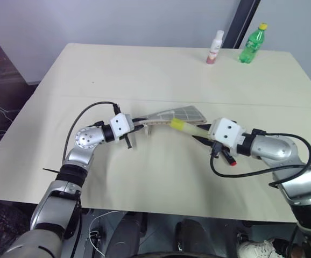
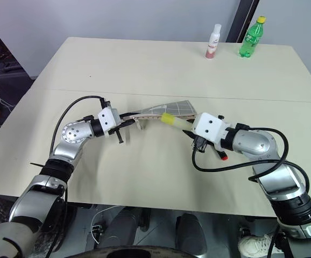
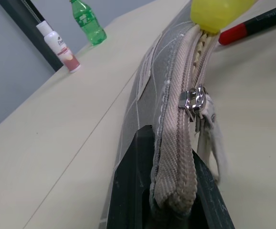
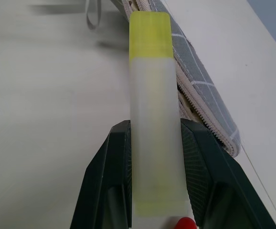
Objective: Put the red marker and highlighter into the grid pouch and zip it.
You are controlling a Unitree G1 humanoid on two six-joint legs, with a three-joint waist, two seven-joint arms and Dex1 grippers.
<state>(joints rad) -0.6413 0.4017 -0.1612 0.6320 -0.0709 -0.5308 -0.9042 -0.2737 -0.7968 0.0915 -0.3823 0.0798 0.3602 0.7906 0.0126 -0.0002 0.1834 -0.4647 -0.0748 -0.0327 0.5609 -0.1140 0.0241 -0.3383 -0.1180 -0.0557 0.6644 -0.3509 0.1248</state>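
Observation:
I need to let go of the highlighter with my right gripper, lengthwise inside the grid pouch (image 1: 178,128) (image 4: 188,106), between the pouch's parted zipper teeth.
My left gripper (image 1: 139,128) is shut on the near end of the grid pouch (image 1: 177,114) and holds it edge-up, a little above the table. The pouch's zipper pull (image 3: 193,100) sits a short way from the held end, and the zip is parted beyond it. My right gripper (image 1: 204,134) is shut on the highlighter, a thick frosted tube. Its bright yellow cap (image 3: 217,12) points at the pouch and rests at the parted zipper teeth. The red marker (image 3: 233,33) lies on the table just past the cap, beneath the right gripper.
A white and pink bottle (image 1: 215,48) and a green bottle (image 1: 252,43) stand at the far edge of the pale table (image 1: 145,70). A black cable loops from each wrist. Bare tabletop surrounds both arms.

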